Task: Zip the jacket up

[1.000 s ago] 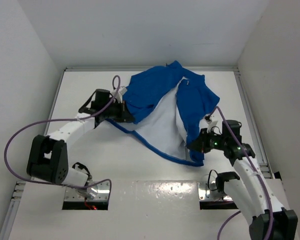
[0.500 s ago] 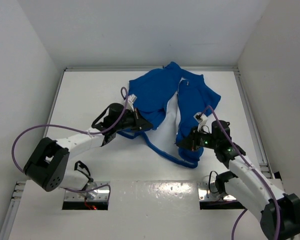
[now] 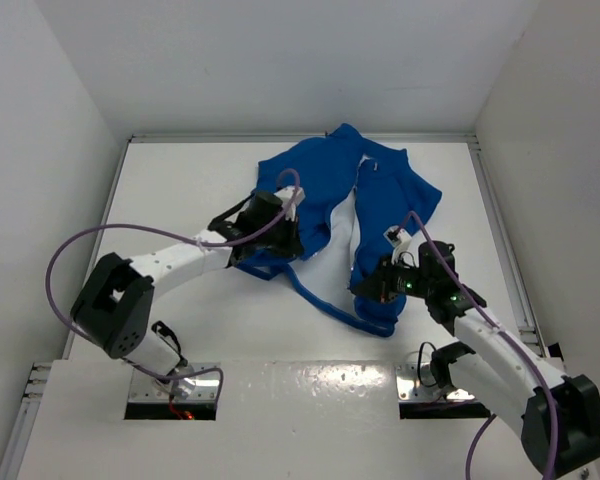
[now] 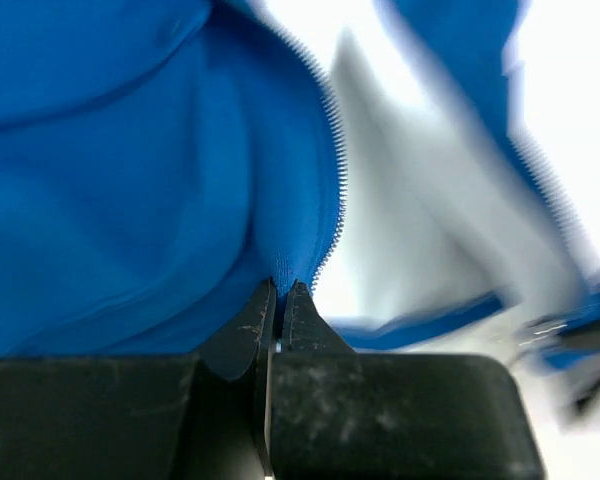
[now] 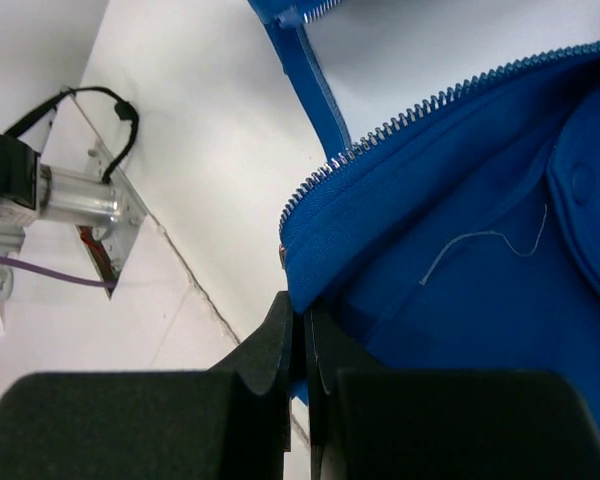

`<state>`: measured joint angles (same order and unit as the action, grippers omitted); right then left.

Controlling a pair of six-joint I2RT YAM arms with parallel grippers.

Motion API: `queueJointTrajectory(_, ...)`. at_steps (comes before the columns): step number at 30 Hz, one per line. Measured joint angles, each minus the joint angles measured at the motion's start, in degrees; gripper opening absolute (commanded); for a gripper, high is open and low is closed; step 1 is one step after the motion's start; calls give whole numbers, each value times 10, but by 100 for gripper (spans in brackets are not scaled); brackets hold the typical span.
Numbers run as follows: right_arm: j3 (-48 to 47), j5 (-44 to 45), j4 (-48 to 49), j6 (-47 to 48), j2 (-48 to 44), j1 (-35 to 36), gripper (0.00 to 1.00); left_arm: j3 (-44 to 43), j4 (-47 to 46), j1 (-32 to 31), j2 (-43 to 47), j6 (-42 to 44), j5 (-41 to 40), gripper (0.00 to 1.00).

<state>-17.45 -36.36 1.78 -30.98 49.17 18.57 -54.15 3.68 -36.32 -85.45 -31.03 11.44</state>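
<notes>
The zipper's bottom end is covered by my left gripper's fingers, so I should lay the jacket's panel down and pinch the cloth [image 4: 285, 240] next to the zipper's teeth, keeping that end free.
The bright blue jacket [image 3: 380, 195] lies crumpled at the middle and back of the table, its front unzipped and a narrow strip of white lining [image 3: 345, 235] showing between the two panels. My left gripper [image 3: 292, 235] is shut on the left panel's front edge, beside its white zipper teeth [image 4: 335, 170]. On the other side, my right gripper [image 3: 365, 290] is shut on the lower corner of the right panel [image 5: 460, 260], just under the bottom end of that panel's zipper [image 5: 380, 140]. A blue hem strip [image 3: 325, 305] trails between the two grippers.
White walls [image 3: 60, 120] box the table in on the left, back and right. A purple cable [image 3: 120, 235] loops off the left arm. The arm bases and a metal mounting plate [image 3: 310, 385] sit along the near edge.
My left gripper has moved a little right with its panel. The right gripper has shifted a little left with its corner.
</notes>
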Motion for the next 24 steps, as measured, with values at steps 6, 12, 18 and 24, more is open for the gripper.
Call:
queueJointTrajectory(6,0,0,-29,23,-10,-5,0,-52,179,-18,-75,160,-28,0)
queueJointTrajectory(12,0,-1,-48,35,-17,-8,0,-59,275,-19,-128,249,-35,0)
queueJointTrajectory(18,0,-1,-61,43,-18,-8,0,-96,315,-20,-164,288,-18,27)
queueJointTrajectory(24,-3,-3,-70,52,-19,-8,0,-125,349,-23,-188,304,-2,40)
